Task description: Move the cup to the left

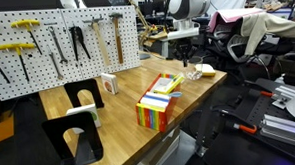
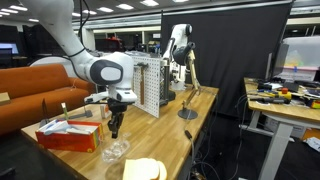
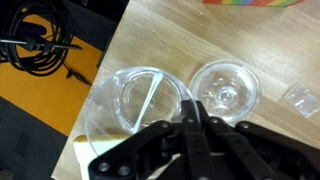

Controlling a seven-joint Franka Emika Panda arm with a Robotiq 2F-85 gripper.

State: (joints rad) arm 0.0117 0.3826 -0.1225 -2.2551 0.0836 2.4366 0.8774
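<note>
I should set the cup on the bare table (image 1: 142, 86) between the rainbow-striped box and the white box.
The cup (image 3: 135, 95) is small and clear, lying near the table's edge in the wrist view. It shows faintly in both exterior views (image 1: 197, 73) (image 2: 115, 151). My gripper (image 3: 195, 112) is right over it with its fingers closed together, and the cup's near rim runs in between the fingertips. A second clear round dish (image 3: 226, 90) sits just beside the cup. The gripper also shows in both exterior views (image 1: 187, 59) (image 2: 113, 130), pointing straight down at the cup.
A rainbow-striped box (image 1: 158, 102) (image 2: 70, 134) lies mid-table. A pale yellow block (image 2: 146, 170) sits near the cup. A white box with a dark face (image 1: 110, 86), a black bookend (image 1: 75, 136) and a tool pegboard (image 1: 56, 41) stand further along. Cables (image 3: 40, 45) lie off the table edge.
</note>
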